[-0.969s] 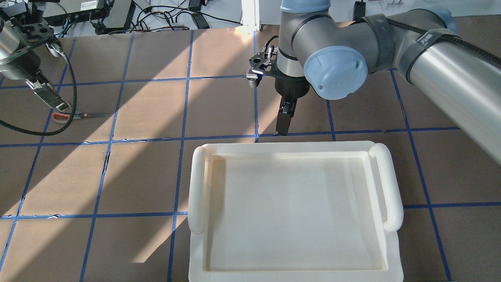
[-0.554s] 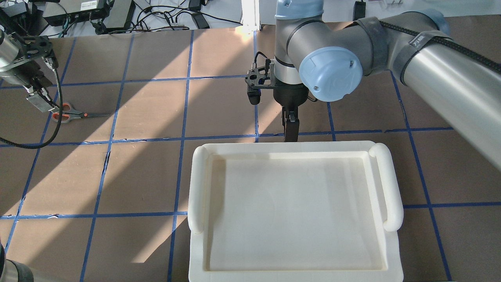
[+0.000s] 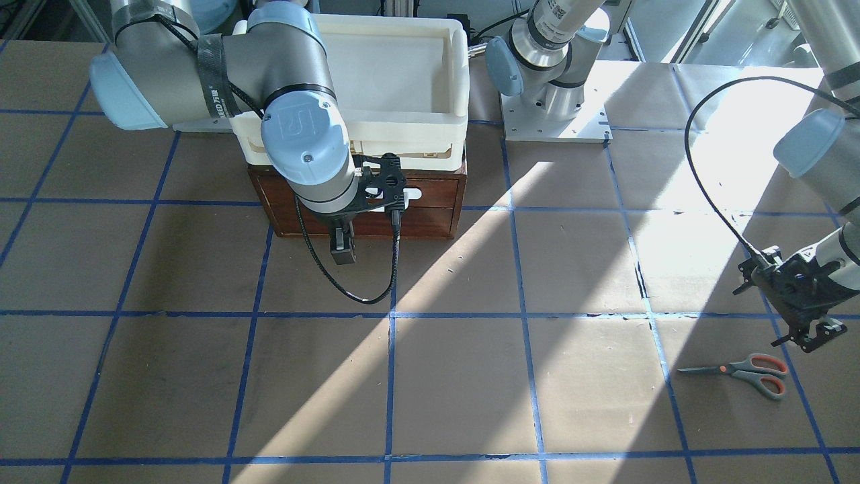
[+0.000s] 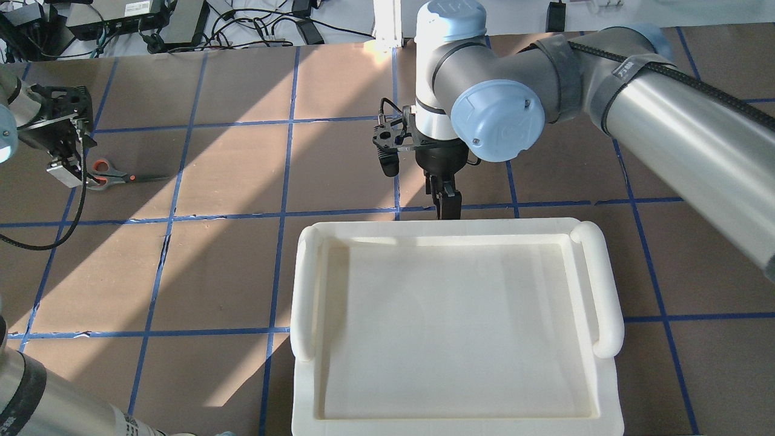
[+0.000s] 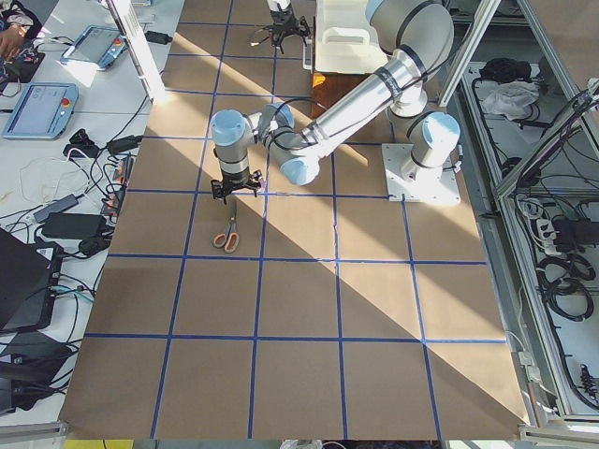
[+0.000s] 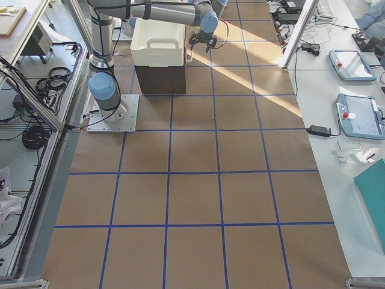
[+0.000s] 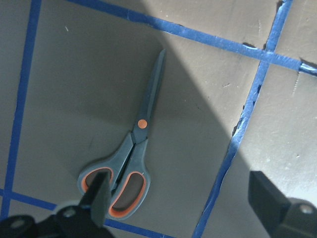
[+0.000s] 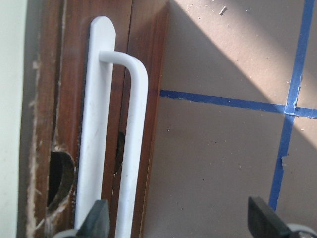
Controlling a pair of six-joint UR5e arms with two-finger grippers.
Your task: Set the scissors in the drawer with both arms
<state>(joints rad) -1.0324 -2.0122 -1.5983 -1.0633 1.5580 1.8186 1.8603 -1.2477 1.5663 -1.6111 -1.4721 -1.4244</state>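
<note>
My left gripper is going to close on the grey handles (image 3: 738, 370) (image 7: 135, 147) of the scissors, just behind the orange screw and ahead of the handle loops.
The scissors (image 7: 133, 163) lie flat and closed on the brown table, grey handles lined orange; they also show in the overhead view (image 4: 112, 177) and front view (image 3: 746, 372). My left gripper (image 7: 181, 186) is open and empty, hovering above the handle end, which lies under its left finger; it shows in the overhead view (image 4: 63, 172). The dark wooden drawer (image 3: 437, 195) is closed under the cream tray. My right gripper (image 8: 178, 210) is open and empty just in front of the drawer's white bar handle (image 8: 130, 148), not around it; it also shows in the front view (image 3: 342, 250).
A cream plastic tray (image 4: 306, 290) sits on top of the drawer cabinet. Blue tape lines (image 4: 281, 181) grid the table. Cables and boxes (image 4: 139, 18) lie beyond the far edge. The left arm's black cable (image 3: 705, 195) loops above the table.
My left gripper has moved left and turned, so it now hangs over the scissors' handle end. My right gripper has shifted slightly toward the drawer front. The scissors have not moved.
</note>
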